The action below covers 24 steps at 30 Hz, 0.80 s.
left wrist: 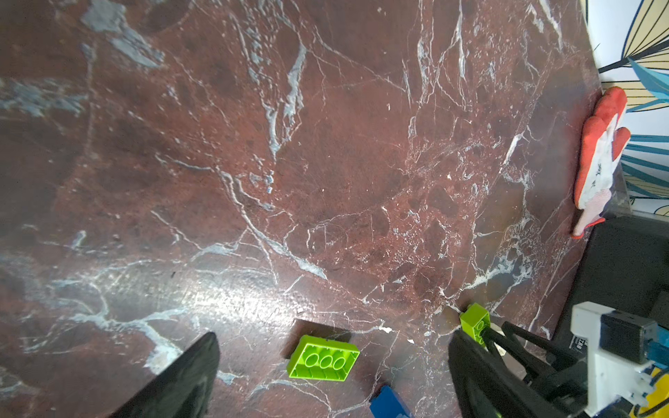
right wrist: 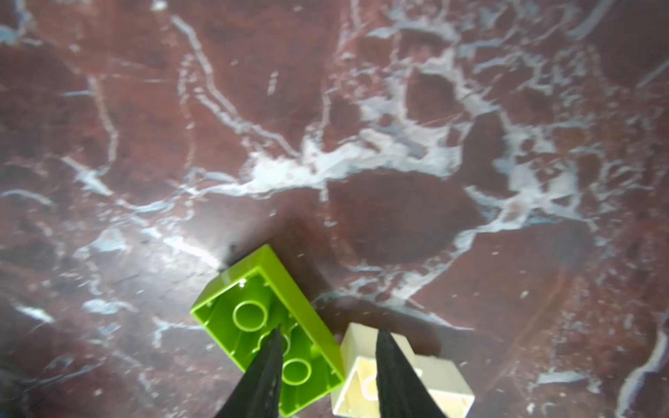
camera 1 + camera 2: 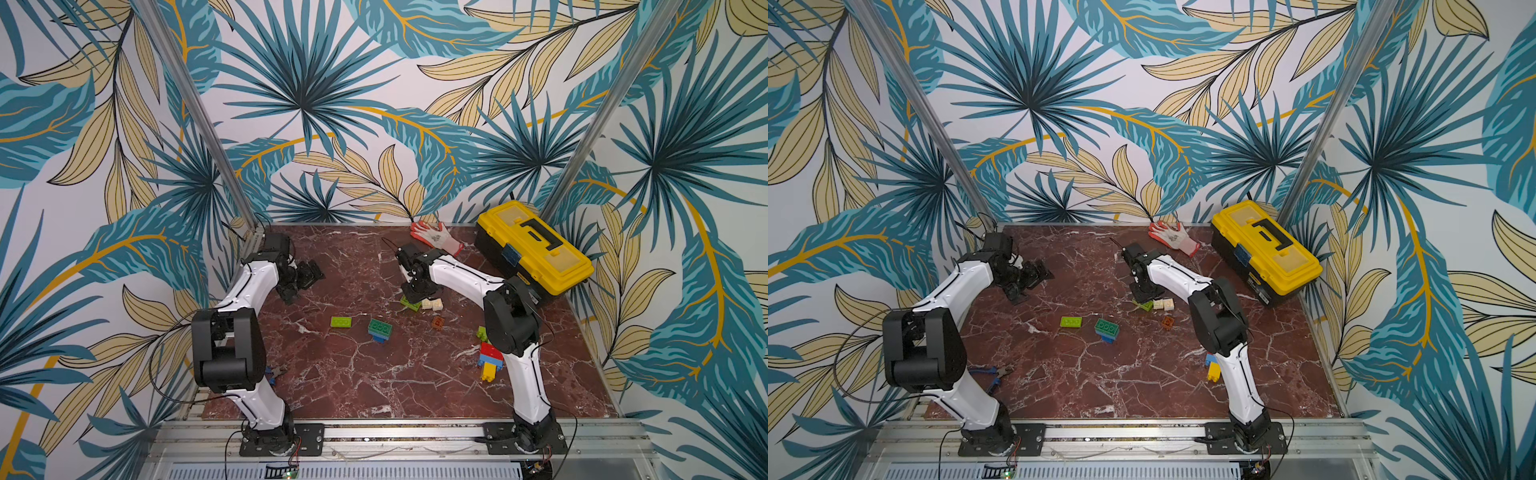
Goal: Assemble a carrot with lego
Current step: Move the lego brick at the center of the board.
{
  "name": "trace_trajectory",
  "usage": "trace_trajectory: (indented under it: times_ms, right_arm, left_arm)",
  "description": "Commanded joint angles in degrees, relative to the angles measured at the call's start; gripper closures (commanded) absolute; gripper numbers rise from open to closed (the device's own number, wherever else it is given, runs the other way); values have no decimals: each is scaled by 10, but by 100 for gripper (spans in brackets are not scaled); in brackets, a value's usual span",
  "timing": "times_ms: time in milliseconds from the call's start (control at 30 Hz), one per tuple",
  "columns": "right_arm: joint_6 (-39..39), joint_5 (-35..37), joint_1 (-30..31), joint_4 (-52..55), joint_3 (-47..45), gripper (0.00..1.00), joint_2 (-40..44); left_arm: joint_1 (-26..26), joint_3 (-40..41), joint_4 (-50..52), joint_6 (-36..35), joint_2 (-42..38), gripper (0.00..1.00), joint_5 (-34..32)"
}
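My right gripper has one finger in the lime brick's hollow and the other on the cream brick, so it needs to open, turn and grip the lime brick's long sides [image 2: 301, 306].
Loose lego lies on the marble table [image 3: 357, 386]. My right gripper [image 2: 327, 334] is low over an upturned lime brick [image 2: 253, 311], with one fingertip above its hollow and the other above a cream brick [image 2: 449, 380]. The lime brick's long wall stands below the narrowed jaws; they do not press it. Both top views show this gripper [image 3: 417, 296] [image 3: 1146, 296]. My left gripper [image 3: 301, 278] [image 1: 335, 336] hangs open and empty at the back left. Another lime brick [image 3: 340, 321] [image 1: 324, 358], a dark green brick [image 3: 380, 328] on blue and an orange brick [image 3: 437, 322] lie mid-table. No carrot is in view.
A yellow toolbox [image 3: 534, 249] fills the back right corner, with a red and white glove [image 3: 436, 235] beside it. A red, blue and yellow brick stack [image 3: 490, 361] sits by the right arm. Pliers [image 3: 994, 374] lie near the left arm's base.
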<state>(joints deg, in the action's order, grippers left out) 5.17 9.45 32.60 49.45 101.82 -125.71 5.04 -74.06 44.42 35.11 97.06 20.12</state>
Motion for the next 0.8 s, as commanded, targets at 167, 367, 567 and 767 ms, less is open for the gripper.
trace_trajectory:
  times_ms: [167,367,567,767]
  right_arm:
    - [-37,-35,-1,-25,-40,50,45]
    - [-89,-69,-2,-26,-75,24,80]
    - [-127,-95,-4,-20,-60,20,62]
    - [-164,-114,-10,-2,-10,22,14]
  left_arm:
    - [4,9,-2,-17,-8,1,3]
    - [8,12,-9,-16,-6,1,17]
    - [13,13,-10,-16,-8,1,20]
    - [19,13,-13,-16,-10,1,25]
